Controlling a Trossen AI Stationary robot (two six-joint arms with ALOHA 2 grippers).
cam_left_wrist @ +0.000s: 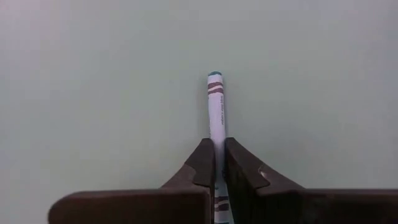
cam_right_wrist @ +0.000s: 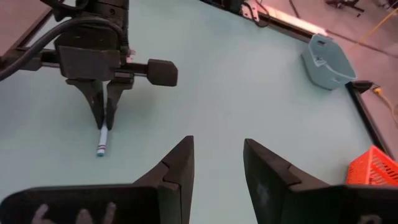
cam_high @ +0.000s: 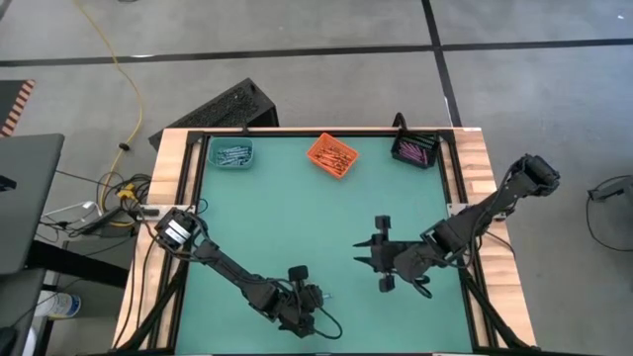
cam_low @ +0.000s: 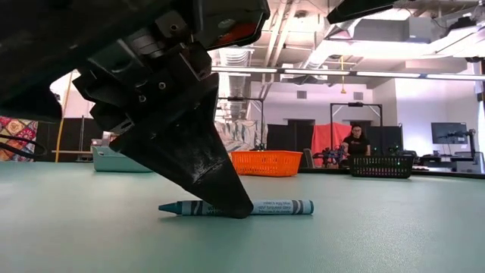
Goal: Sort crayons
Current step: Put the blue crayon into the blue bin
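Note:
I will use my left gripper to lay the blue-grey crayon on top of the crayons in the teal bin (cam_high: 234, 155) and let go of it there. The blue-grey crayon still lies on the green mat.
A blue-grey crayon (cam_low: 273, 207) lies flat on the green table mat (cam_high: 297, 218), near the front edge. My left gripper (cam_high: 318, 295) stands over it, slanting down, shut on it. In the left wrist view the crayon (cam_left_wrist: 216, 106) runs away from between the two fingers. My right gripper (cam_right_wrist: 217, 163) hangs open above the mat at the right (cam_high: 362, 252), touching nothing, and its view shows the left gripper (cam_right_wrist: 104, 119) and the crayon (cam_right_wrist: 101, 144). My left gripper pinches the crayon's two long sides (cam_left_wrist: 217, 144) between its fingertips (cam_low: 236, 209), nearer the pointed end (cam_low: 164, 207) than the flat end. The fingers slant down from above. The crayon lies level on the mat, its flat end (cam_left_wrist: 214, 76) sticking out beyond them.
Three small bins stand along the far edge: a teal one (cam_high: 232, 154), an orange one (cam_high: 332, 155) and a black one (cam_high: 415, 150), each with crayons in it. A raised frame (cam_high: 188, 198) borders the mat. A person (cam_low: 356, 144) sits in the room far behind.

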